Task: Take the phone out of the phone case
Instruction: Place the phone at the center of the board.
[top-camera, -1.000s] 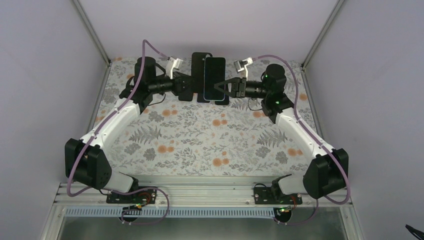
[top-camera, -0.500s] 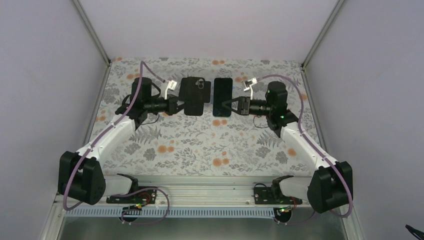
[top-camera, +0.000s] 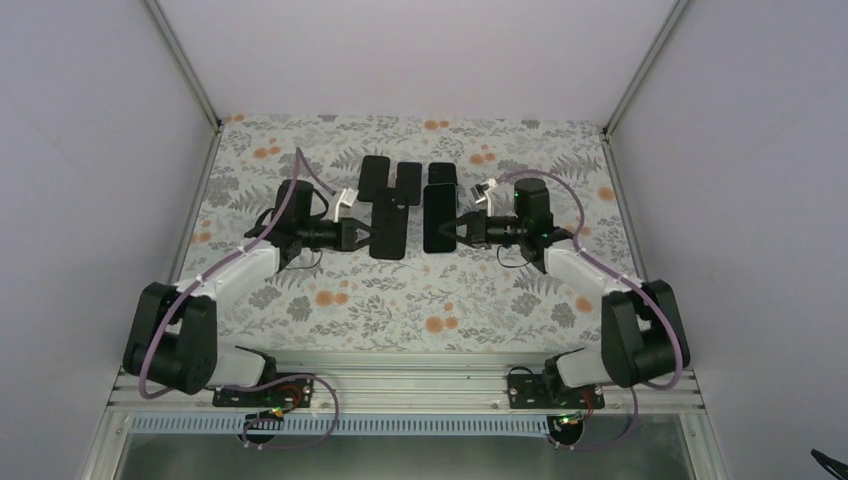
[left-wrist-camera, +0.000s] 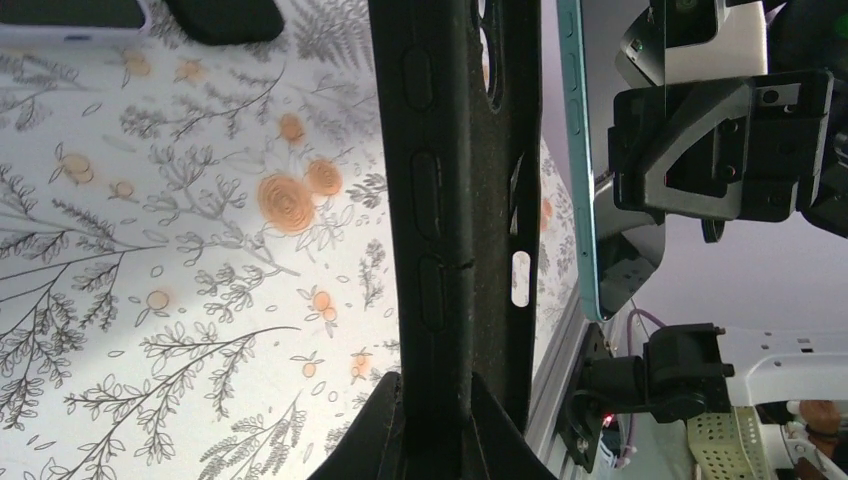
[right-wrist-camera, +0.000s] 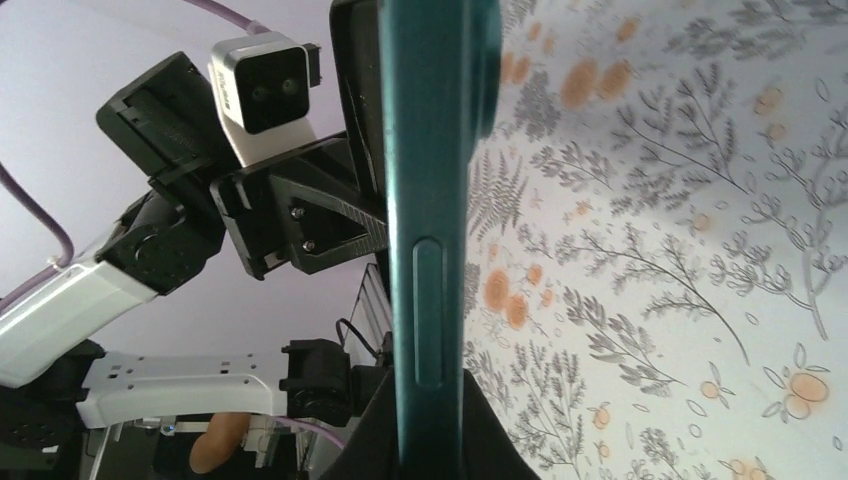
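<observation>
Next, my left gripper lets go of the black phone case on the floral table (top-camera: 391, 248), just in front of the dark slabs.
The black phone case (top-camera: 388, 226) is held flat above the table, and my left gripper (top-camera: 366, 235) is shut on its left edge. In the left wrist view the case (left-wrist-camera: 450, 150) runs up from between my left gripper (left-wrist-camera: 437, 405). The phone (top-camera: 439, 217), teal-edged with a dark screen, is out of the case. My right gripper (top-camera: 462, 228) is shut on its right edge. A narrow gap separates phone and case. The right wrist view has the phone (right-wrist-camera: 430, 150) rising from the right gripper (right-wrist-camera: 425, 405), with the case (right-wrist-camera: 355, 90) behind it. The phone's teal edge (left-wrist-camera: 578, 150) appears in the left wrist view.
Three dark flat slabs (top-camera: 375, 177) (top-camera: 408, 183) (top-camera: 441, 173) lie on the floral table (top-camera: 400, 290) just behind the held items. Lilac walls and metal corner posts (top-camera: 190, 80) close in the sides and back. The arm bases sit on the rail (top-camera: 400, 385) at the near edge.
One second ago phone and case overlapped near the back wall. Both arms have since drawn them apart and lowered them toward the table, now side by side.
</observation>
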